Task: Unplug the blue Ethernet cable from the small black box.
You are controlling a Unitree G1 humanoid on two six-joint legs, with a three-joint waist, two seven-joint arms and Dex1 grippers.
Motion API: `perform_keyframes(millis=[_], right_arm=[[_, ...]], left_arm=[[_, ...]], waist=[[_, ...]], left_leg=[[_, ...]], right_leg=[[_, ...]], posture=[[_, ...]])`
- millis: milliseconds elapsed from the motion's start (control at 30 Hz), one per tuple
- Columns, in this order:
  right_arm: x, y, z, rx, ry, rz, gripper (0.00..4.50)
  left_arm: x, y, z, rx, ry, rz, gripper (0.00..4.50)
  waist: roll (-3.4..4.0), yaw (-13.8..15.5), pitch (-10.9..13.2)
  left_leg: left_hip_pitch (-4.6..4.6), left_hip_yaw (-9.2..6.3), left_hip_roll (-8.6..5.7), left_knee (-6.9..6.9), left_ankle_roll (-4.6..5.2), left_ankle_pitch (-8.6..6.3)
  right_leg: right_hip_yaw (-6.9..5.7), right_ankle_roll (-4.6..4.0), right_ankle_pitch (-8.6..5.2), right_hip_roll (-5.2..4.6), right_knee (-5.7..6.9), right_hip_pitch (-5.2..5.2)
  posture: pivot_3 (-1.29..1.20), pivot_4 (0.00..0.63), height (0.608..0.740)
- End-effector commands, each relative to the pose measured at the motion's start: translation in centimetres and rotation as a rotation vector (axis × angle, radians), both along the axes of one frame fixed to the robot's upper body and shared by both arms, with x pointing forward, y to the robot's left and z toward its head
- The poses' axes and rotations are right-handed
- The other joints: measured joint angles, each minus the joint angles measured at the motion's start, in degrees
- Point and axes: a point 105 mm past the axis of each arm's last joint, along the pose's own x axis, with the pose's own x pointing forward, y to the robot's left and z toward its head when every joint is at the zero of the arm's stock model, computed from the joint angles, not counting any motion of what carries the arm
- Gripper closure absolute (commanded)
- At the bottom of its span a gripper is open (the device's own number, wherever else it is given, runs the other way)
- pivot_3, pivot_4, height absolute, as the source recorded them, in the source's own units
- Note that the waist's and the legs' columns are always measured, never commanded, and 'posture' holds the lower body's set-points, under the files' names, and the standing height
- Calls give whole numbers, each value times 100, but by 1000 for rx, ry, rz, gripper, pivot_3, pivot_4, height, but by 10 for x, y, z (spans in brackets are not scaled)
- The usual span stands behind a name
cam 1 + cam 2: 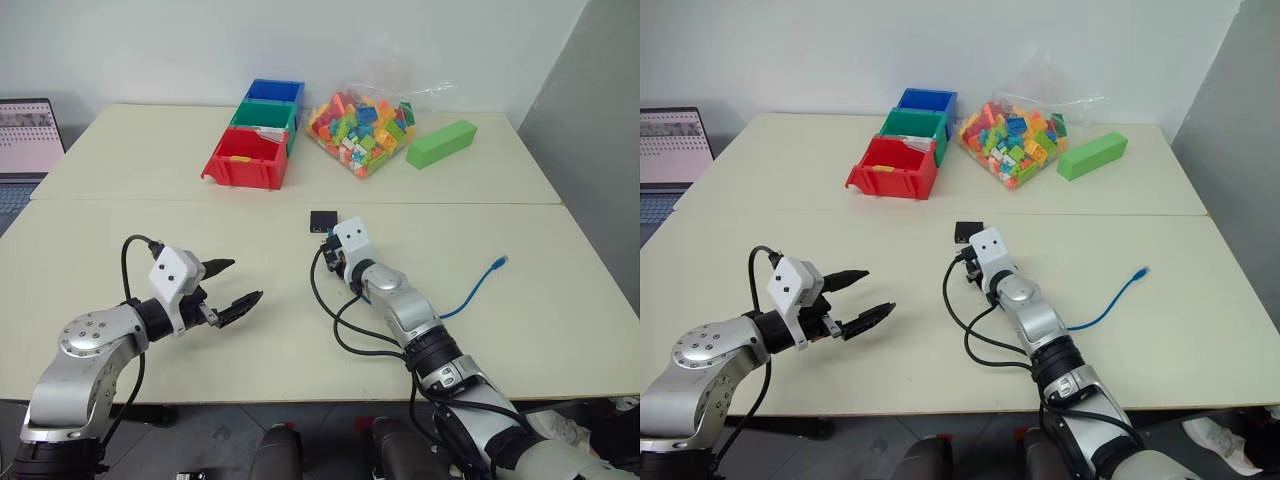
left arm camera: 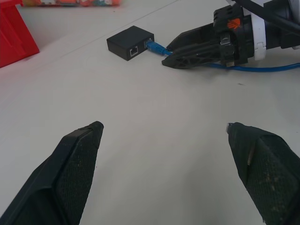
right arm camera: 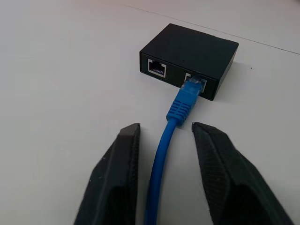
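Observation:
The right gripper straddles the cable behind the blue plug, so it should move up, grip the plug (image 3: 181,107) and bring the box to the left gripper.
The small black box (image 3: 190,51) lies flat on the cream table (image 1: 560,330), just in front of the middle seam. The blue Ethernet cable (image 3: 161,154) is plugged into one of the box's two ports, the one farther from my left arm, by its blue plug (image 3: 188,93). From there it runs back under my right arm, and its free end (image 1: 500,261) rests on the table to the right. My right gripper (image 3: 164,129) straddles the cable just behind the plug, its fingers a little apart with a gap on each side. My left gripper (image 1: 240,282) hovers wide open to the left, holding nothing.
At the back stand a red bin (image 1: 247,158), a green bin (image 1: 265,117) and a blue bin (image 1: 275,91). A clear bag of coloured bricks (image 1: 362,125) and a green block (image 1: 441,143) lie beside them. A laptop (image 1: 25,140) sits at the far left.

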Motion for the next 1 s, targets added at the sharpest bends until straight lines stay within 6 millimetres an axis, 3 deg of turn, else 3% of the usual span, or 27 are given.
perform_keyframes(millis=[33, 133, 233, 500, 567, 700, 1000], right_arm=[[4, -11, 6, -18, -17, -23, 3747], [4, -16, 9, -21, -23, -19, 4463], [-8, -21, 14, -59, -54, 68, 4463], [-84, -72, 6, -313, -50, 438, 4463], [-95, -85, 5, -336, -22, 467, 4463], [-101, -89, 1, -340, 21, 476, 4463], [-92, -84, 7, -258, 38, 396, 2519]], left_arm=[[3, -6, 7, 11, -41, -30, 0], [3, -9, 7, 2, -33, -45, 0], [3, -12, 8, -7, -7, -75, 0], [-1, -20, 3, 0, 78, -171, 0], [-1, -23, 1, 1, 86, -183, 0], [-1, -29, -1, -7, 94, -204, 0], [-15, -38, -12, -21, 148, -279, 0]], waist=[[0, 3, 0], [0, 23, 0], [1, 9, 1], [4, 97, 2], [6, 75, 3], [5, 6, 3], [4, -3, 3]], left_leg=[[0, 0, 0, 0, 0, 0], [-2, 0, -2, 0, 0, 0], [-2, 1, -1, 0, 0, 0], [-7, 4, -5, -2, 1, -1], [-3, 1, 2, -2, 1, -1], [1, -1, 3, -3, 1, 0], [1, 0, 1, -2, 1, 0]], right_leg=[[0, 0, 0, 0, 0, 0], [-1, 0, 0, -1, -1, 0], [1, 0, 0, -1, -2, 0], [-5, 22, -14, -4, -14, 0], [-1, 22, -15, 3, -10, -1], [0, 20, -17, 6, -5, 0], [1, 20, -17, 6, -5, 0]], posture=[[0, 150, 740], [0, 150, 740], [0, 150, 740], [0, 150, 740], [0, 150, 740], [0, 150, 740], [0, 150, 740]])
